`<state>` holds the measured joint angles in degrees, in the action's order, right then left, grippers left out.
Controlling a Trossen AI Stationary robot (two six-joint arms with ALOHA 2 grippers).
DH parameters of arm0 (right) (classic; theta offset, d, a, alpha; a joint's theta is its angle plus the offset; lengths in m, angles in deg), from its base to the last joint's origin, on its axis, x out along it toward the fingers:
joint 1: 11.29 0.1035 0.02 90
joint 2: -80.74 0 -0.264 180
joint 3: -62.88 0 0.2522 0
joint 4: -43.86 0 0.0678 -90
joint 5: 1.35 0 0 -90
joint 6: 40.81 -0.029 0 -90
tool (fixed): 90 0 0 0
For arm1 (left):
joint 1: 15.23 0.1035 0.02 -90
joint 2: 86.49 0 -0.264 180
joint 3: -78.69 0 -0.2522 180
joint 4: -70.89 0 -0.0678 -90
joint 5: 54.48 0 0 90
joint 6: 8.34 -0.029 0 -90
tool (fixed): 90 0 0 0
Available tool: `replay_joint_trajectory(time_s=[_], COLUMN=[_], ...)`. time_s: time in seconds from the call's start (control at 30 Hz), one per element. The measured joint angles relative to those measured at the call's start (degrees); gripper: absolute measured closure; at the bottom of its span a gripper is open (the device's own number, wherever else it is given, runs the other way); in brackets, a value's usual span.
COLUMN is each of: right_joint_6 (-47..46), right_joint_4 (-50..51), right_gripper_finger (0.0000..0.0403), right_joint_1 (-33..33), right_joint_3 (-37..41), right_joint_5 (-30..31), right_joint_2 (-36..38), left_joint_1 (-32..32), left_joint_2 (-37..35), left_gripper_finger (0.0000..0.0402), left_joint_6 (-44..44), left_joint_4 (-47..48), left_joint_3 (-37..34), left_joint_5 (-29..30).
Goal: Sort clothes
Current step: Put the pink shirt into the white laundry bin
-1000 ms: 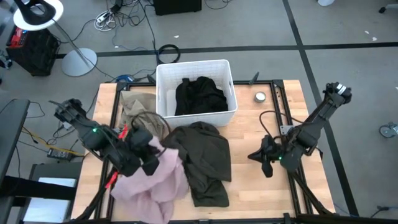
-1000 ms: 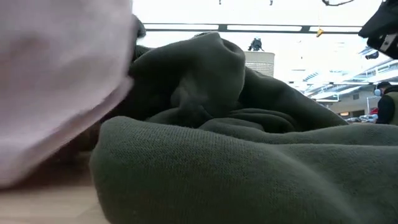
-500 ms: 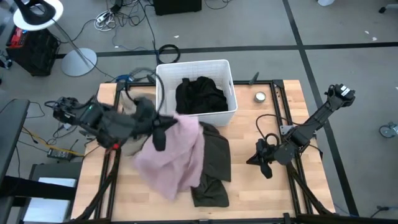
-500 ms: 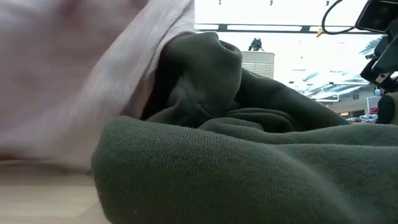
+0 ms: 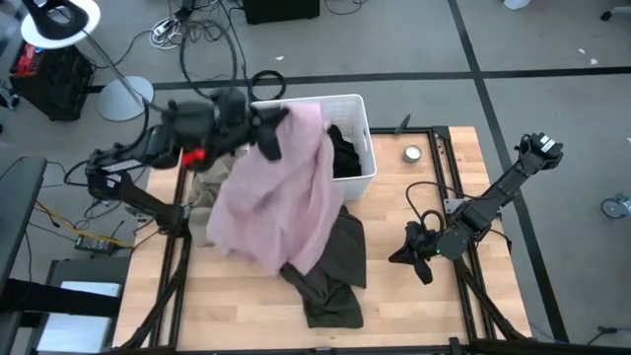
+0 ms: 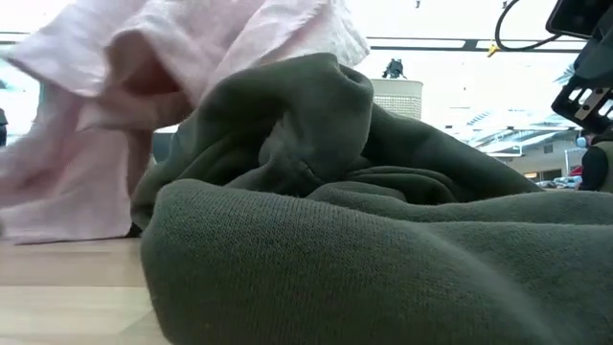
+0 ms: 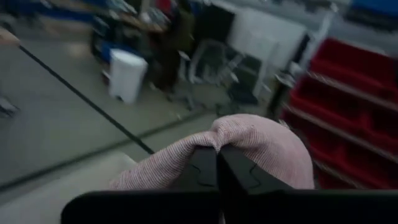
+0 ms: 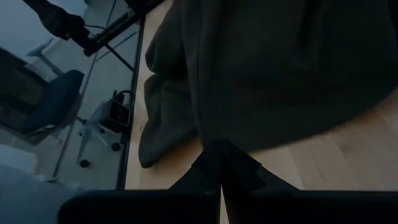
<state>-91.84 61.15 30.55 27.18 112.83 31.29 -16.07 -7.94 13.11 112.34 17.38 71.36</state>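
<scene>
I need to release the pale pink garment, now up in the air by the bin, from my left gripper in the white bin [image 5: 292, 168] beside the black garment, draped over the bin's near side.
My left gripper [image 5: 274, 130] is up in the air by the left wall of the white bin [image 5: 357, 103], shut on the pale pink garment [image 5: 281, 192]. The garment also shows in the left wrist view [image 7: 264, 149] and the low view [image 6: 144, 86]. The olive green garment [image 5: 333, 264] lies crumpled on the table, partly under the pink one. The black garment [image 5: 345, 153] lies in the bin. The beige garment [image 5: 202, 182] lies at the table's left. The teal garment is out of view. My right gripper [image 5: 409, 254] is shut, low over the table, right of the olive garment [image 8: 280, 68]. My left gripper pinches a bunched part of the pink garment's upper end [image 7: 214, 142] between its two fingers. The fingers are about level and point toward the table's right. The garment hangs slack below them, spread wide, and its lower part [image 5: 261, 251] drapes over the olive garment.
A small round metal tin [image 5: 412, 153] sits on the table right of the bin. Bare wood [image 5: 414, 316] shows at the table's near right. Black frame rails [image 5: 446, 168] run along the table's right side.
My left gripper has risen and swung toward the table's far edge and the bin, keeping hold of the pink garment. The garment has been lifted off the table's near left and now hangs spread out below the gripper, its lower part trailing over the olive garment.
</scene>
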Motion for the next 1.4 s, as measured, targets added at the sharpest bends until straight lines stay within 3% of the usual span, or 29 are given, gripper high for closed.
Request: replay_joint_trajectory(time_s=[0.37, 0.53, 0.67, 0.8, 0.93, 1.17, 1.4], right_joint_6=[-1.9, -2.9, -2.9, -2.9, -2.9, -2.8, -2.9], right_joint_4=[-0.2, 0.1, 0.2, 0.2, 0.3, 0.5, -0.7], right_gripper_finger=[0.0402, 0.0402, 0.0402, 0.0402, 0.0401, 0.0402, 0.0401], right_joint_1=[-0.2, -1.6, -4.0, -6.8, -9.1, -12.8, -15.8], right_joint_3=[0.0, 0.0, 0.0, 0.0, 0.0, 0.0, 0.0], right_joint_5=[3.2, 5.6, 6.1, 6.2, 6.2, 6.2, 6.2], right_joint_2=[0.0, 0.0, 0.0, 0.0, 0.0, 0.0, 0.0], left_joint_1=[13.4, 18.4, 21.2, 22.5, 23.1, 23.3, 24.0], left_joint_2=[1.8, 1.8, 1.8, 2.0, 3.5, 10.2, 21.2], left_gripper_finger=[0.0401, 0.0401, 0.0401, 0.0401, 0.0401, 0.0401, 0.0401], left_joint_6=[-16.5, -22.7, -23.0, -22.4, -21.0, -20.6, -20.6], left_joint_4=[-24.4, -30.2, -22.2, -4.6, 6.5, 15.2, 19.2], left_joint_3=[0.0, 0.0, 0.1, 0.0, -0.2, -0.2, -0.2], left_joint_5=[-2.6, -9.3, -17.8, -18.9, -19.7, -31.7, -35.3])
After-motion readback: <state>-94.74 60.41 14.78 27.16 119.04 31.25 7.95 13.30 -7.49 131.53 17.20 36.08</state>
